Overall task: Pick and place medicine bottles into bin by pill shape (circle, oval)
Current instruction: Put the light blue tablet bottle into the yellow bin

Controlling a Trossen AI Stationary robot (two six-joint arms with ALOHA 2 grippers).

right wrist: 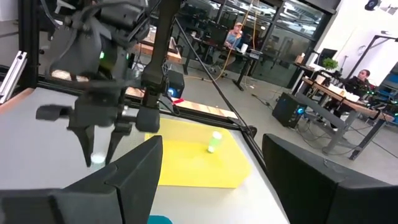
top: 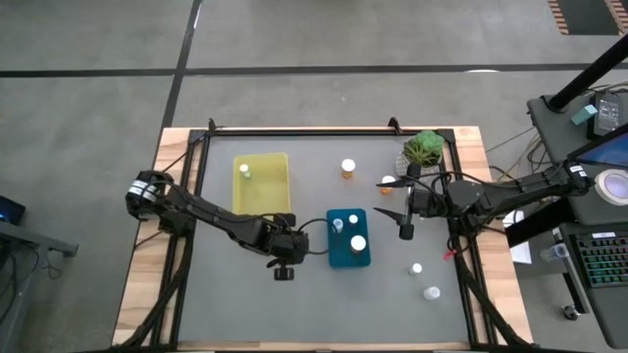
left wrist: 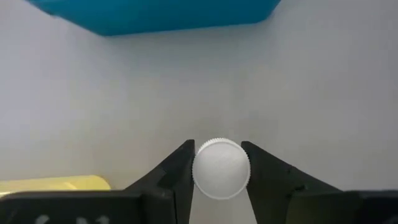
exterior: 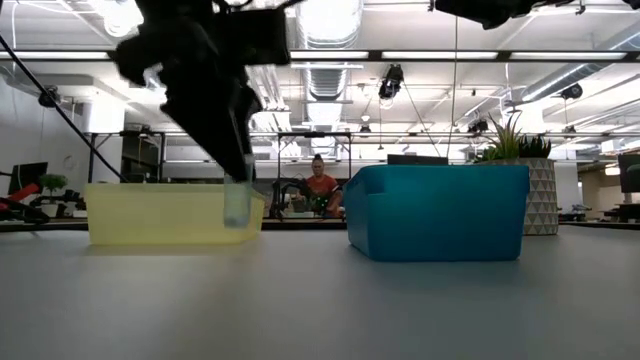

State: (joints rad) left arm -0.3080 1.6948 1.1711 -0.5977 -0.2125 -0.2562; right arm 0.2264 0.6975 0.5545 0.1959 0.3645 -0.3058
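Note:
My left gripper will let go of the white-capped bottle in the yellow bin, on the near side of its bottle (top: 249, 201).
My left gripper (top: 299, 240) stands between the yellow bin (top: 275, 191) and the teal bin (top: 365, 257), shut on a small medicine bottle (exterior: 237, 205) with a clear body and a round white cap (left wrist: 221, 168). The yellow bin holds one bottle (top: 244, 170); the teal bin holds three (top: 339, 225) (top: 358, 243). Two orange bottles (top: 348, 168) (top: 389, 183) stand at the table's far side, and two pale ones (top: 416, 268) (top: 431, 292) at its near right. My right gripper (top: 395, 209) hovers open and level, right of the teal bin, with nothing between its fingers. My left gripper pinches the bottle's white cap on two opposite sides (left wrist: 202, 168) between its two fingers (left wrist: 177, 168). The fingers come from above, slanting steeply down. The bottle hangs upright below them, its bottom (exterior: 236, 222) clear of the table.
A potted green plant (top: 424, 149) stands at the far right corner, close to my right arm. A black frame rail (top: 324, 128) runs along the table's far edge. Bare grey tabletop (top: 294, 314) lies in front of both bins.

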